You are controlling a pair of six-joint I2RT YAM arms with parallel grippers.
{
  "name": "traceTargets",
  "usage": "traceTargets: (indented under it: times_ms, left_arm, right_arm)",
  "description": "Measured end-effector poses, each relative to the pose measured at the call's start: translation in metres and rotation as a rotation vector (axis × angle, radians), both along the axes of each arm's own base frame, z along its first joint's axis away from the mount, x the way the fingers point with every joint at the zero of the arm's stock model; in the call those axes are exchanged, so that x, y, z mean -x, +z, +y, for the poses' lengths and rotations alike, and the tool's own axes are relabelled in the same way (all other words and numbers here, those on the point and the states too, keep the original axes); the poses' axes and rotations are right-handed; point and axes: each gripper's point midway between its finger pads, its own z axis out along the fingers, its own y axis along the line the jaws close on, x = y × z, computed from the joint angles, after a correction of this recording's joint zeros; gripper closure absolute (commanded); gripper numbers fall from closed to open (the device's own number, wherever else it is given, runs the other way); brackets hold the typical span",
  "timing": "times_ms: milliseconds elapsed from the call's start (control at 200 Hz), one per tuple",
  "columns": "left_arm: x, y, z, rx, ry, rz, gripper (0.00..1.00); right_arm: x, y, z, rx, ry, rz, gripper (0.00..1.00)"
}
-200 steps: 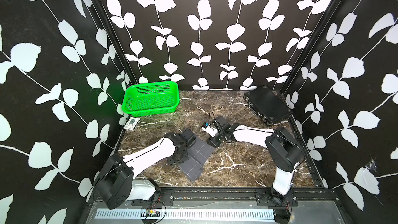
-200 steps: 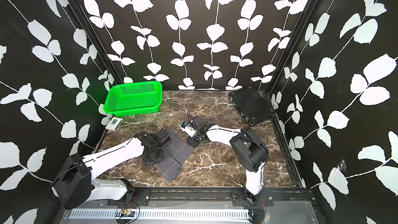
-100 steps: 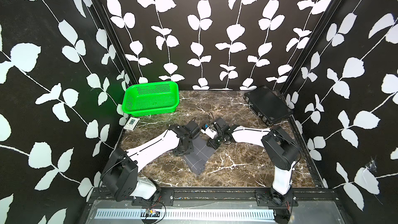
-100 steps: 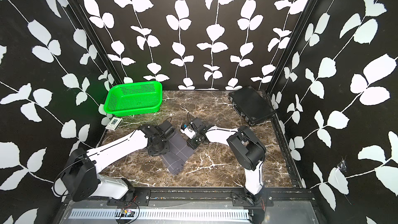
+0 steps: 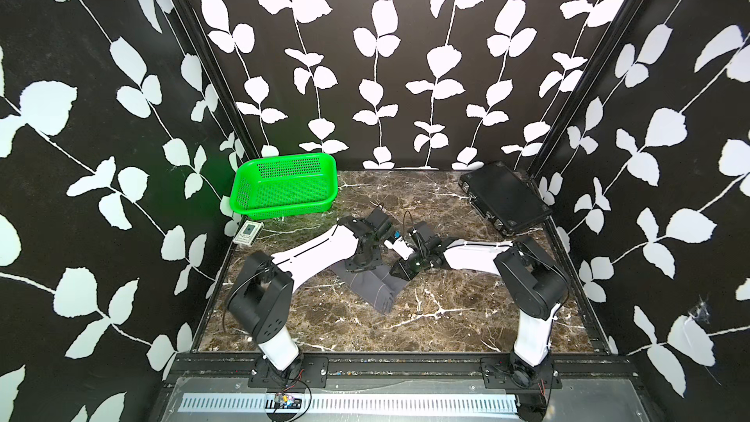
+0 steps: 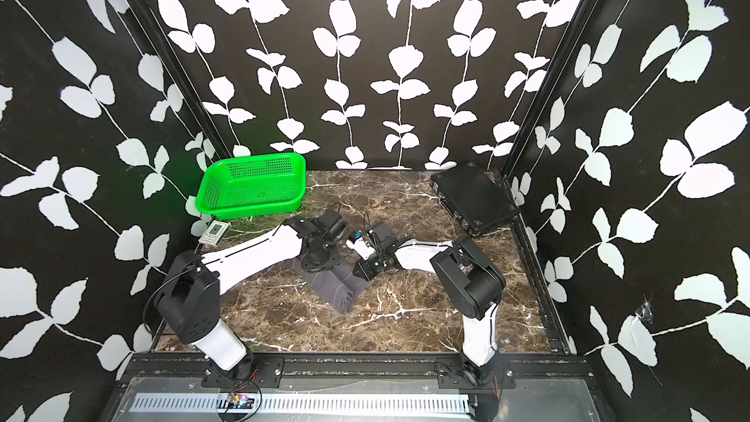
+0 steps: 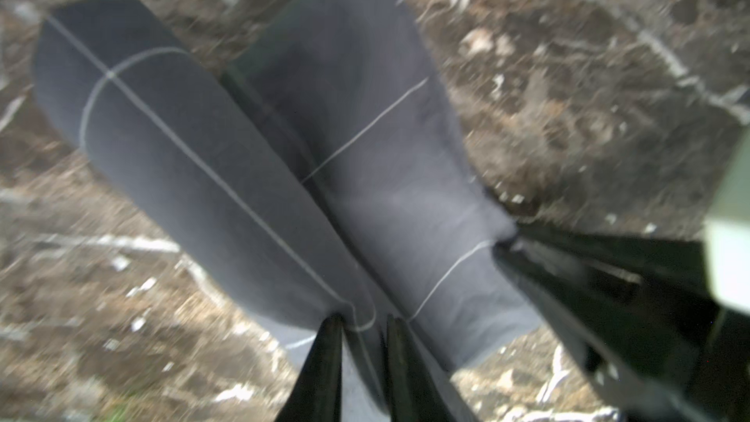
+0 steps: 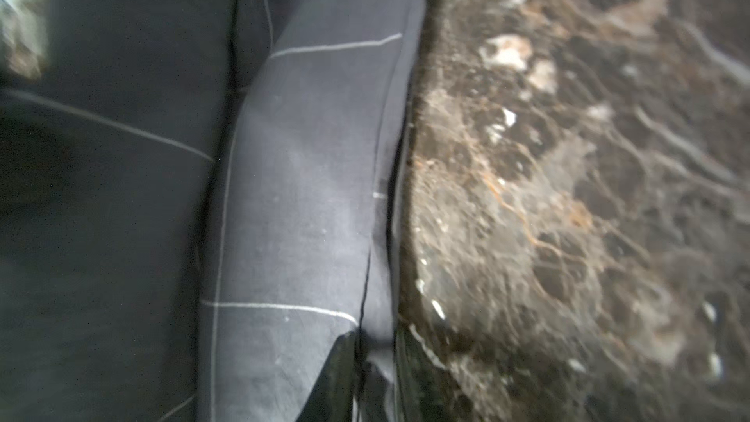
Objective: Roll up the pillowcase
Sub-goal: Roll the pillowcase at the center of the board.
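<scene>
My right gripper, on the pillowcase's hem beside my left gripper's fold, should take that fold [image 7: 351, 304] so that my left gripper can hold the fold's far end.
The pillowcase [image 5: 375, 288], dark grey with thin white grid lines, lies bunched into long folds on the middle of the marble table, seen in both top views [image 6: 339, 288]. In the left wrist view two folds of the pillowcase [image 7: 251, 164] run away from my left gripper [image 7: 363, 326], whose jaws are shut on a fold of the cloth. My right gripper [image 8: 371, 359] is shut on the cloth's hem [image 8: 381, 196] beside the bare marble. In a top view my left gripper [image 5: 361, 267] and right gripper [image 5: 406, 269] sit close together at the cloth's far end.
A green mesh basket [image 5: 284, 188] stands at the back left. The rigid flat black case [image 5: 503, 196] lies at the back right. A small white device [image 5: 248, 233] lies near the left wall. Patterned walls close in three sides of the table [image 5: 446, 318].
My left arm has swung toward the back and right, drawing the cloth into a narrower bundle. My right gripper has closed on the cloth's edge and hardly moved.
</scene>
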Motion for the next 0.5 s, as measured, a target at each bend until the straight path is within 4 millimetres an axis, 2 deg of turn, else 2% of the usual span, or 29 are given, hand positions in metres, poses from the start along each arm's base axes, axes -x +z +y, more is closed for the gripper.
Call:
traceTargets:
  times_ms: [260, 500]
  left_arm:
    - [-0.026, -0.028, -0.028, 0.036, -0.024, 0.008, 0.81]
    - [-0.046, -0.044, -0.033, 0.072, -0.020, 0.018, 0.81]
  right_arm:
    - [0.000, 0.002, -0.007, -0.135, -0.088, 0.125, 0.77]
    - [0.007, 0.009, -0.031, -0.167, -0.173, 0.198, 0.67]
